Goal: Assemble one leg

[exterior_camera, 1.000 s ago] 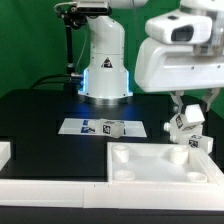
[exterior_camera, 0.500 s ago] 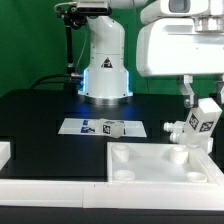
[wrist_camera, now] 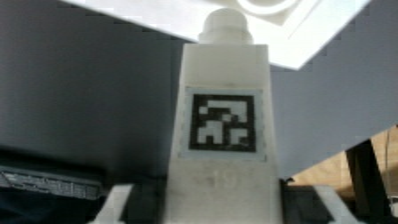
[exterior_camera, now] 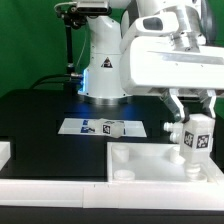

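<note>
I should use my gripper to release the white leg so it is standing upright in the tray's round corner socket (exterior_camera: pixel 195 173), letting go just under the leg's tip.
My gripper (exterior_camera: pixel 197 122) is shut on a white leg (exterior_camera: pixel 198 142) with a black-and-white tag. It holds the leg upright over the right front corner of the large white tray-like part (exterior_camera: pixel 150 168), the leg's lower end close to a round socket there. In the wrist view the leg (wrist_camera: pixel 222 110) fills the middle between my two fingers (wrist_camera: pixel 128 200), its tip pointing at the tray's white surface (wrist_camera: pixel 178 15). Another leg (exterior_camera: pixel 170 128) lies on the black table just behind the held one. One more tagged leg (exterior_camera: pixel 110 127) rests on the marker board (exterior_camera: pixel 85 127).
The robot base (exterior_camera: pixel 104 60) stands at the back centre before a green backdrop. A white part (exterior_camera: pixel 5 152) sits at the exterior view's left edge. The tray-like part has round corner sockets (exterior_camera: pixel 121 155) along its rim.
My gripper has swung toward the exterior camera, turning the held leg from tilted to upright over the tray's right front corner.
</note>
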You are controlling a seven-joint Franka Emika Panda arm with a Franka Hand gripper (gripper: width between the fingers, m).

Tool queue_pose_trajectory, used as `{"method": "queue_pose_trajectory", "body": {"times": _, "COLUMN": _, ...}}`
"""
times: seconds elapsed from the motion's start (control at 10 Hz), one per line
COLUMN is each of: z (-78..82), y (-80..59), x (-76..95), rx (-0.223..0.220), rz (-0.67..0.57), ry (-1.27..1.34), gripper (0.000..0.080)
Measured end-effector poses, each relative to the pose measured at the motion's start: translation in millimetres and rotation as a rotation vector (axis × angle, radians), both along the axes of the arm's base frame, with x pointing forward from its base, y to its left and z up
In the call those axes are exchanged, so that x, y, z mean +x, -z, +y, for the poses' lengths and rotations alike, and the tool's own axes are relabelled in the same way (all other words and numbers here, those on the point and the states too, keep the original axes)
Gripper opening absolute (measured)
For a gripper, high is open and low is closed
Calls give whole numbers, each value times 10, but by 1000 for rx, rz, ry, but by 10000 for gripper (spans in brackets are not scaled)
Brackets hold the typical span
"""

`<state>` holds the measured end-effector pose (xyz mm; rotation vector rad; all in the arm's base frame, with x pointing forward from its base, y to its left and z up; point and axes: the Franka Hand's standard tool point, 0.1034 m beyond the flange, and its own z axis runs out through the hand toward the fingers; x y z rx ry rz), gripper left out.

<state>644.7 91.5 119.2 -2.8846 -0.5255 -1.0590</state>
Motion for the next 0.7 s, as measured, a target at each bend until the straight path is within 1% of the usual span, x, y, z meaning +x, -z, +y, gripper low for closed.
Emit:
{"method": "queue_pose_trajectory", "body": {"times": 0.2, "z": 33, "y": 10, "x": -26, "rx": 0, "rz": 20, "ry": 1, "gripper": 291}}
{"method": "queue_pose_trajectory", "body": {"times": 0.3, "z": 121, "y": 20, "x": -96, "rx": 6, "rz": 28, "ry": 0, "gripper": 291}}
{"method": "queue_pose_trajectory", "body": {"times": 0.4, "z": 194, "y": 74, "x": -177, "rx": 9, "rz": 41, "ry": -1, "gripper": 291}}
{"method": "queue_pose_trajectory", "body": {"times": 0.7, "z": 221, "y": 101, "x": -176, "rx": 8, "rz": 42, "ry": -6, "gripper": 291}}
